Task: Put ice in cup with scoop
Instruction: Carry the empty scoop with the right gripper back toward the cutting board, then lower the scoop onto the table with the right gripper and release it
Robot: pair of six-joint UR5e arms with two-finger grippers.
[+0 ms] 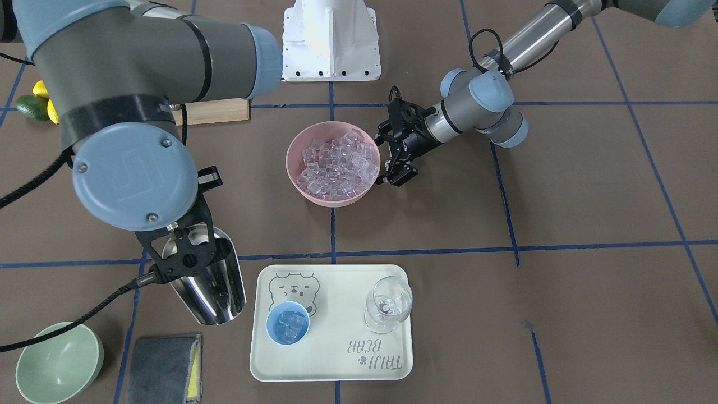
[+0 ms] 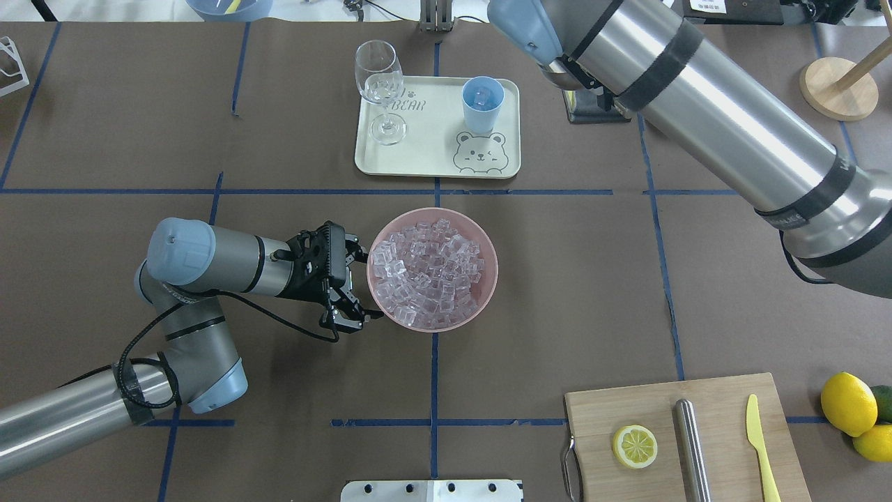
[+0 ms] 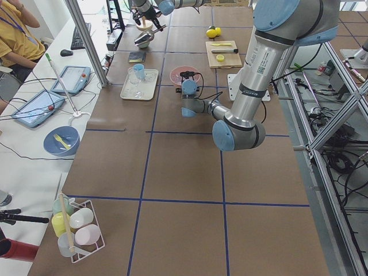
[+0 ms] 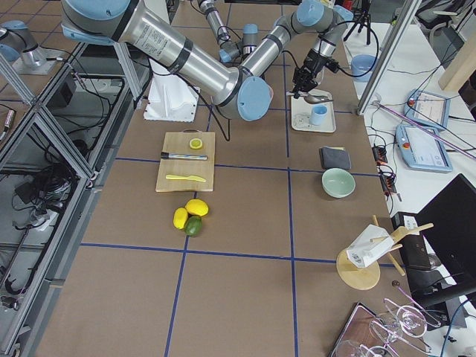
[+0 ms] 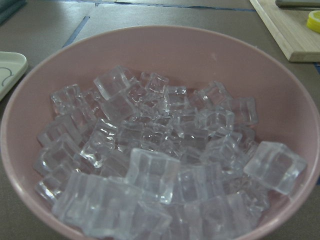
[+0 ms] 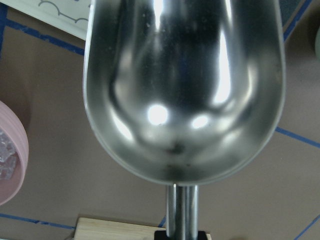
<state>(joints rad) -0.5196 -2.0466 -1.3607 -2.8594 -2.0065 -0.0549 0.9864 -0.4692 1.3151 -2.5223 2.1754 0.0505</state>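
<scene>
The robot's right gripper needs to release the steel scoop, which hangs empty over the table now, on the table [image 1: 134, 180] [image 6: 217, 184] between the cutting board and the pale green bowl.
The steel scoop [image 1: 208, 283] hangs empty, trough upward, over the table just left of the tray; my right gripper [image 1: 185, 253] is shut on its handle [image 6: 181, 212]. The bare inside of the trough [image 6: 182, 85] fills the right wrist view. On the tray stands the light-blue cup [image 1: 287, 322], also cup [image 2: 483, 103], holding a few cubes. Most of the ice [image 1: 337, 163] is piled in the pink bowl [image 2: 493, 245]. My left gripper [image 2: 354, 287] is open beside that bowl's rim, fingers spread along its outer wall. Ice [image 5: 160, 165] fills the left wrist view.
A cream tray [image 1: 336, 297] also carries a clear stemmed glass [image 1: 388, 304]. A pale green bowl [image 1: 56, 365] and a grey cloth [image 1: 165, 367] lie near the scoop. The cutting board [image 2: 718, 453] holds a lemon slice, a steel cylinder and a yellow knife; lemons [image 2: 847, 403] sit beside it.
</scene>
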